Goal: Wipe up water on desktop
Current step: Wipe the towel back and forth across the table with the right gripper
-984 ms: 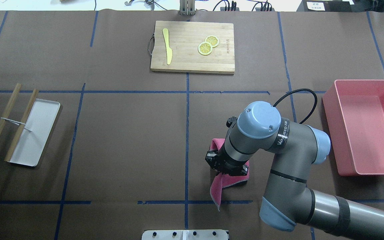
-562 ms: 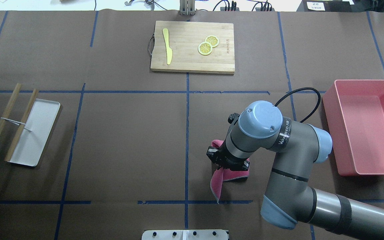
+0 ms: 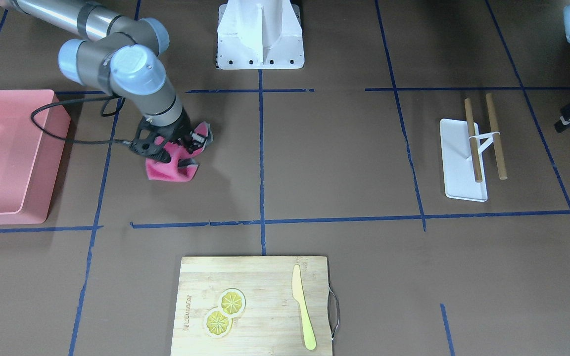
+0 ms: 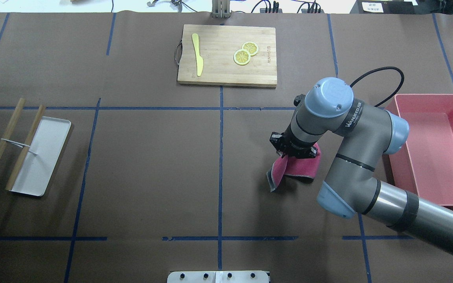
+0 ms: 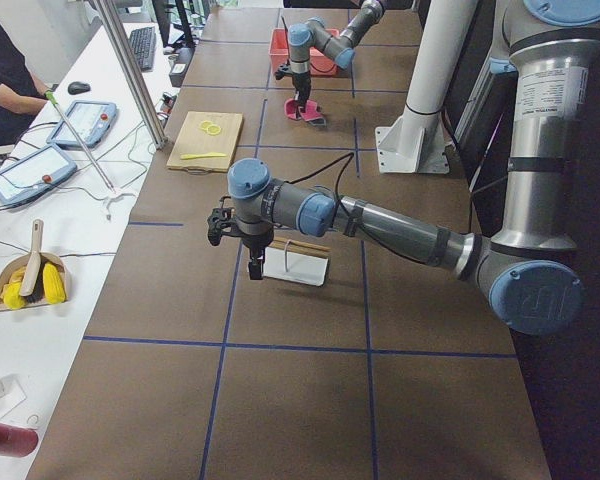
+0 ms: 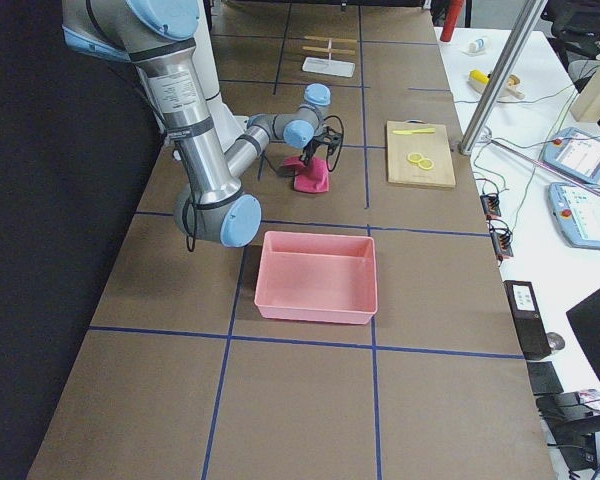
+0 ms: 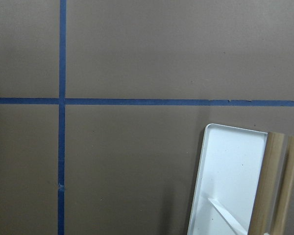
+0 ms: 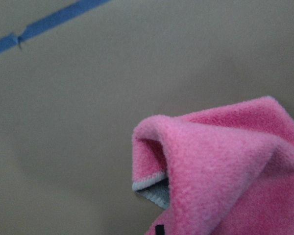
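Next, I release the pink cloth with my right gripper on the bottom of the pink bin [image 3: 5,177].
The desktop [image 4: 151,157] is a matte brown top crossed by blue tape lines; I see no water on it. My right gripper [image 4: 293,151] points down and is shut on a pink cloth [image 4: 299,167], whose lower part lies bunched on the desktop. The cloth also shows in the front view [image 3: 171,169], under the gripper [image 3: 175,144], and fills the lower right of the right wrist view [image 8: 225,166]. My left gripper [image 5: 255,266] hangs over the desktop beside the white tray. I cannot tell whether it is open or shut.
A bamboo cutting board [image 4: 218,74] with a yellow knife [image 4: 197,55] and two lemon slices [image 4: 245,54] lies at the far middle. A pink bin [image 4: 403,165] stands right of the cloth. A white tray [image 4: 47,153] with two wooden sticks lies far left.
My right gripper has dragged the pink cloth away from the robot's base and to the right, towards the pink bin. Nothing else has moved.
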Robot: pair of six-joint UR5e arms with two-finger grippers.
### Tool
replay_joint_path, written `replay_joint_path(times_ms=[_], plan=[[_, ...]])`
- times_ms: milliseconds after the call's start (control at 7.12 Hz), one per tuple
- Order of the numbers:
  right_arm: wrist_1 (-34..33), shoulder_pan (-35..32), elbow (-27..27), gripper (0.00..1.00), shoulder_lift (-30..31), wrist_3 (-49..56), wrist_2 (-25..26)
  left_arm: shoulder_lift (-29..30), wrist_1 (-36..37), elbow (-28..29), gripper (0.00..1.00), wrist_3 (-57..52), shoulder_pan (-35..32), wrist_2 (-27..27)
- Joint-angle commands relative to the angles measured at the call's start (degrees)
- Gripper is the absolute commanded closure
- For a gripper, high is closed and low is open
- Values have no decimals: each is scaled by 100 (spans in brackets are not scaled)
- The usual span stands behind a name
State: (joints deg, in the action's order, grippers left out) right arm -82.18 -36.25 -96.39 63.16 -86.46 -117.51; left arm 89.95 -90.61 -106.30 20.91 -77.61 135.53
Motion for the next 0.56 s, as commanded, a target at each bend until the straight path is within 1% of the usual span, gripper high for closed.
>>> replay_joint_path(times_ms=[0,281,422], plan=[[-9,-487,138,100,-5,305,-97,-4,0,4,0,1,0,0],[-26,-793,156,100,-14,410,-210,-12,0,13,0,1,0,0],[-70,-1126,130,100,-40,498,-629,-13,0,13,0,10,0,0]])
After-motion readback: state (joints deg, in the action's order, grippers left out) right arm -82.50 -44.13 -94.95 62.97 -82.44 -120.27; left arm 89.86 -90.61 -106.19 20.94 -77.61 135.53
